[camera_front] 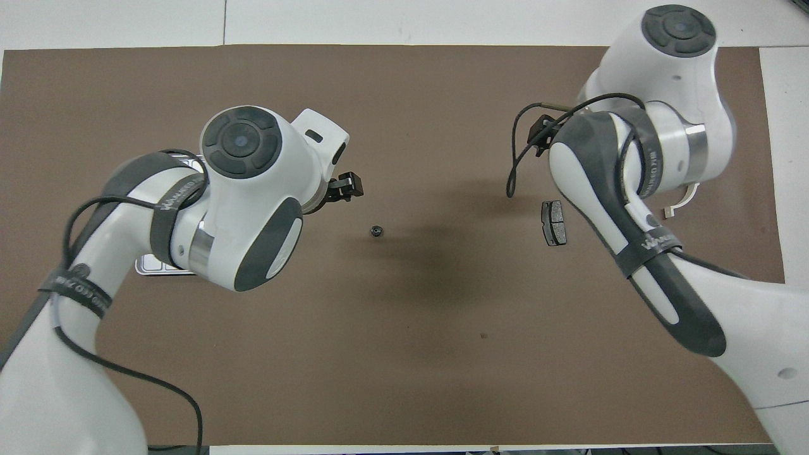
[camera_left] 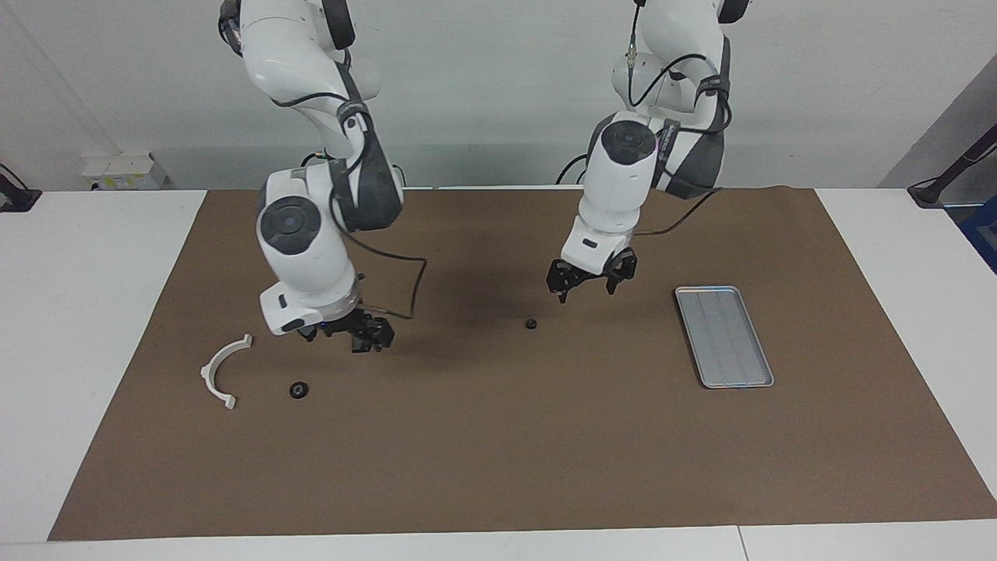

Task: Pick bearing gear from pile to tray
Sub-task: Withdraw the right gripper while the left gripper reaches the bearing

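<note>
I will next move my left gripper to the small black bearing gear (camera_front: 377, 230) that lies alone near the middle of the brown mat, and close it there.
A small black bearing gear (camera_left: 531, 322) lies alone on the brown mat near the middle; it also shows in the overhead view (camera_front: 376, 231). My left gripper (camera_left: 590, 285) hangs open and empty a little above the mat, just beside the gear toward the tray; its tip shows in the overhead view (camera_front: 345, 186). The silver tray (camera_left: 724, 335) lies at the left arm's end, mostly hidden under the left arm in the overhead view (camera_front: 146, 268). My right gripper (camera_left: 362, 335) hovers low over the pile: a white arc (camera_left: 222, 370), a black round piece (camera_left: 299, 389), a brake pad (camera_front: 554, 222).
The brown mat (camera_left: 498, 467) covers most of the white table. The brake pad is hidden by the right arm in the facing view. The white arc is partly covered by the right arm in the overhead view (camera_front: 686, 196).
</note>
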{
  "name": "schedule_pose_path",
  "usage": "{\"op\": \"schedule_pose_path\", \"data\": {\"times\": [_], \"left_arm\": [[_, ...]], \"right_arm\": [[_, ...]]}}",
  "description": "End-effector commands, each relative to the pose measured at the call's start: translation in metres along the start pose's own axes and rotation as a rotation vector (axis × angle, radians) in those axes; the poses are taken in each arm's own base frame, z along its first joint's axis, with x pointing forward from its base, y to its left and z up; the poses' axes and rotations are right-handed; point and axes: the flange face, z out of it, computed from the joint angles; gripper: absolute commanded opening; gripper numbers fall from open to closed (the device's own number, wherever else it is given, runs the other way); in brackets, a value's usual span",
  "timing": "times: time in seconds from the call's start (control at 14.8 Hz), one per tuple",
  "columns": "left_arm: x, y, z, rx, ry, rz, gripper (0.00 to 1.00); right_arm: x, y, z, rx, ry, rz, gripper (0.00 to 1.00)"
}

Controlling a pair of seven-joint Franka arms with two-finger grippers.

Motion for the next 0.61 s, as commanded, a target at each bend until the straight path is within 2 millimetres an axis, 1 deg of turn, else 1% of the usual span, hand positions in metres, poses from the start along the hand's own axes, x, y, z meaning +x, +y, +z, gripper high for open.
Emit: {"op": "schedule_pose_path", "data": {"times": [0.0,0.13,0.34,0.4,0.54], "left_arm": [[0.006,0.037,0.050,0.008,0.032,-0.027,1.00],[0.002,0.040,0.054,0.007,0.032,-0.037,1.00],[-0.018,0.053,0.067,0.008,0.022,-0.021,1.00],[-0.025,0.055,0.075,0.009,0.019,-0.022,1.00],[-0.034,0.052,0.088,0.005,0.021,-0.024,1.00]], "right_arm": [[0.000,0.041,0.036,-0.006,0.042,-0.069,1.00],[0.010,0.058,0.054,-0.033,0.067,-0.058,1.00],[0.024,0.073,0.086,-0.025,0.077,-0.012,1.00],[0.028,0.076,0.091,-0.020,0.085,0.016,1.00],[0.033,0.082,0.098,-0.012,0.098,0.056,1.00]]}}
